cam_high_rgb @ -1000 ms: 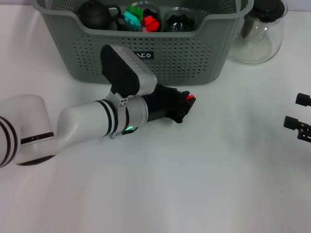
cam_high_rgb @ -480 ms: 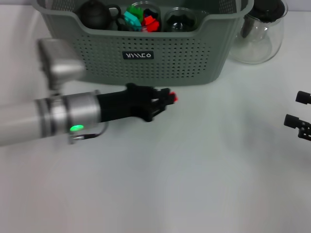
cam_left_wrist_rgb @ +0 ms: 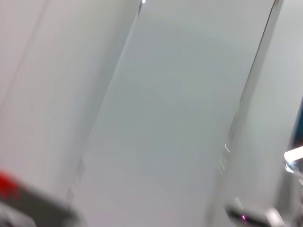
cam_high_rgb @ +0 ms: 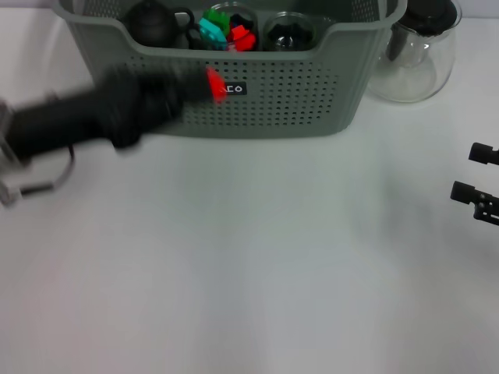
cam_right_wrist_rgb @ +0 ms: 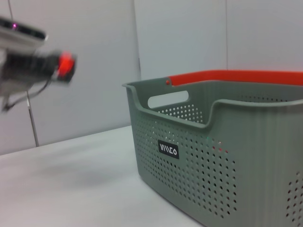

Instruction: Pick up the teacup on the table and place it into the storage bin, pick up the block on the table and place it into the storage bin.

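The robot's left gripper should release the red block in the storage bin, on the other red block (cam_high_rgb: 244, 32) next to the teal block.
My left gripper (cam_high_rgb: 199, 87) is shut on a small red block (cam_high_rgb: 214, 84) and holds it in the air, in front of the front wall of the grey-green storage bin (cam_high_rgb: 312, 93), near its logo plate. The right wrist view shows the same gripper (cam_right_wrist_rgb: 57, 66) with the red block (cam_right_wrist_rgb: 66, 65) well above the table, to the side of the bin (cam_right_wrist_rgb: 213, 156). A dark round teapot (cam_high_rgb: 152, 22) sits inside the bin at the back left. My right gripper (cam_high_rgb: 477, 175) is parked at the table's right edge, open and empty.
Green, teal and red blocks (cam_high_rgb: 222, 29) and a glass cup (cam_high_rgb: 288, 31) lie in the bin. A clear glass pitcher (cam_high_rgb: 417, 54) with a dark lid stands right of the bin. The white table (cam_high_rgb: 257, 257) spreads in front.
My left gripper has risen fast from the table with the red block and swung left and back, from low in front of the bin to level with its front wall. The right arm stayed still.
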Available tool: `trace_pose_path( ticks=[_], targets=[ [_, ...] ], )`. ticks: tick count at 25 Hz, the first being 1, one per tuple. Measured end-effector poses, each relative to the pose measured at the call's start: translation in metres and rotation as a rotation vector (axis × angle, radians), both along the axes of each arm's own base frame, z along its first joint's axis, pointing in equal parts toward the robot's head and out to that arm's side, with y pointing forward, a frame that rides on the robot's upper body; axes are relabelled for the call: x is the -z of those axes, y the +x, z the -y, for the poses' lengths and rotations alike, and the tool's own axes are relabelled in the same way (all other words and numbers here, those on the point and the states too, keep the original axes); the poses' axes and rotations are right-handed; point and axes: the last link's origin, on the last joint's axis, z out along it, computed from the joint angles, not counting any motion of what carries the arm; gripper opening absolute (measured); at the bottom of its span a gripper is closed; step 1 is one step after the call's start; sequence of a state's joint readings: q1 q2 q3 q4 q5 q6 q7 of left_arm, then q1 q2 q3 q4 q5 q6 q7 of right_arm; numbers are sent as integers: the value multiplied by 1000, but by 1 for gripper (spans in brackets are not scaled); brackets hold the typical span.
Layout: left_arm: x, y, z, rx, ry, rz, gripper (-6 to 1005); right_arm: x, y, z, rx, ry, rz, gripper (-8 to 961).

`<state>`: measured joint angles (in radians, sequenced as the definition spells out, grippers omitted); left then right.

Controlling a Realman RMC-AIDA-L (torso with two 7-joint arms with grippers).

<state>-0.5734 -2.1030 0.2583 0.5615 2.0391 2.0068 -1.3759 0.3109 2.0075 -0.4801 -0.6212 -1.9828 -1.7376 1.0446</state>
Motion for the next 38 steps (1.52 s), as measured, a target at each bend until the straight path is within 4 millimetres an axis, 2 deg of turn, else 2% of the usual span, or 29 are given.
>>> trace_pose_path(
  ticks=[2,5,7,8,10,11,12,13,17,19,23,31,37,38],
  targets=[
    [-18,10,-18,-27,42,10,152,0,-1,0,-9,-2,-2,703],
    [-42,32,-64,-123,90,-79,153,-1,-4,1,-28,-11,-13,703],
    [-56,55,-95,-174,103,-202,153,-2,-6,2,-41,-15,-17,703],
    [-58,63,-103,-184,106,-243,153,-3,-7,2,-47,-15,-19,703],
    [-60,91,-127,-214,120,-390,153,-3,-9,1,-58,-17,-21,703],
    [-56,101,-136,-231,125,-470,153,-3,-10,1,-63,-18,-23,703],
    [-43,117,-151,-264,129,-618,153,-2,-11,0,-66,-21,-24,703],
    [-43,117,-151,-264,129,-618,153,-1,-12,0,-69,-23,-23,703],
    [-1,137,-167,-301,128,-878,152,0,-14,-2,-75,-28,-25,702],
    [21,139,-172,-317,141,-966,152,1,-15,-2,-78,-29,-27,702],
    [50,133,-179,-380,170,-1062,160,2,-15,-2,-79,-31,-27,702],
    [45,121,-189,-477,231,-1077,191,3,-14,-1,-74,-31,-28,702],
    [36,124,-185,-483,241,-1034,214,3,-17,-4,-81,-35,-31,702],
    [30,126,-182,-484,252,-997,245,3,-17,-4,-81,-35,-32,702]
  ],
)
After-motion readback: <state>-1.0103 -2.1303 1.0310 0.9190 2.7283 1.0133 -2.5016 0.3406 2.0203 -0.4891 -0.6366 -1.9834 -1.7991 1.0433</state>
